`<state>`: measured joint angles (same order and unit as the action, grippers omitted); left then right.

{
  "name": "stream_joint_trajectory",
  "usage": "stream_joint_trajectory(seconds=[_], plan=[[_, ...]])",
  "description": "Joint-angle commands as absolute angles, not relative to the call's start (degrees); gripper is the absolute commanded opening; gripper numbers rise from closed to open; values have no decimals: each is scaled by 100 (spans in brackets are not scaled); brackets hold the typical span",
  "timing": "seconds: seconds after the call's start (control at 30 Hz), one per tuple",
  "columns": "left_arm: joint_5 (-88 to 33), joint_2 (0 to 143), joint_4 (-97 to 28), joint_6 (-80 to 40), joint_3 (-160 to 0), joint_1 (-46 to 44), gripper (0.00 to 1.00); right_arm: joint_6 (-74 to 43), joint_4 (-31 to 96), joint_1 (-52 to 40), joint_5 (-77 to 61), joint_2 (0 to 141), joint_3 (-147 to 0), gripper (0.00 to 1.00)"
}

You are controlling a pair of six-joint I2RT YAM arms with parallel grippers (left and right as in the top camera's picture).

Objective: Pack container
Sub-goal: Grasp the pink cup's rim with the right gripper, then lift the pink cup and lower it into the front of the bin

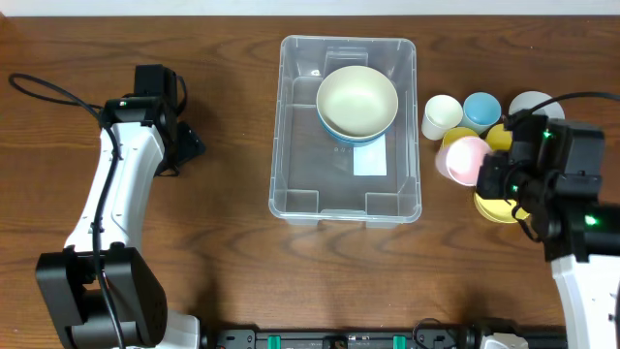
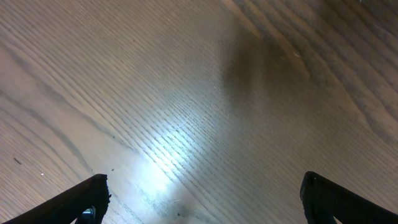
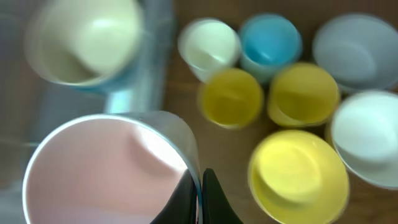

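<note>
I need to release the pink cup from my right gripper, and then it will rest in the container's near corner on my left gripper's side (image 1: 305, 193).
The container (image 1: 291, 126) is a large clear plastic bin at the table's middle, with a white label (image 1: 370, 155) on its base. A cream bowl (image 1: 356, 100) stacked in a blue bowl sits inside at the back. My right gripper (image 3: 200, 193) is shut on the rim of a pink cup (image 3: 99, 171), which also shows in the overhead view (image 1: 465, 160), held just right of the bin. My left gripper (image 2: 202, 199) is open and empty over bare wood, left of the bin.
Right of the bin stand a cream cup (image 1: 441, 116), a blue cup (image 1: 480, 110), a grey bowl (image 1: 531, 104), yellow cups (image 3: 231, 96) and a yellow bowl (image 3: 297, 174). A white bowl (image 3: 367, 137) lies at the far right.
</note>
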<state>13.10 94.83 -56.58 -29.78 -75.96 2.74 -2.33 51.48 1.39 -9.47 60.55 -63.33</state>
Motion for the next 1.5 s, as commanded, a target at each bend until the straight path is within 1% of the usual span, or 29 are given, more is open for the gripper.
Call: stream_joint_trajectory(seconds=[0.0,0.3,0.53,0.67,0.93,1.07,1.47], plan=[[1422,9461,-5677,-2961,-7588,283,98,-246,5231,-395,-1269,6075,-6785,1],[1422,9461,-5677,-2961,-7588,283,98,-207,4602,-2078,-961,6580,-7238,1],[1422,9461,-5677,-2961,-7588,283,98,-207,4086,-3170,-633,7666,-7240,1],[1422,9461,-5677,-2961,-7588,283,98,-207,3918,-3568,-298,8154,-7266,1],[1422,9461,-5677,-2958,-7588,283,98,-231,3616,-4034,-290,8868,-7275,1],[1422,9461,-5677,-2961,-7588,283,98,-296,3573,-4213,-49,9139,-7275,1],[1422,9461,-5677,-2961,-7588,283,98,-294,3684,-4412,-19,9703,-7275,1]])
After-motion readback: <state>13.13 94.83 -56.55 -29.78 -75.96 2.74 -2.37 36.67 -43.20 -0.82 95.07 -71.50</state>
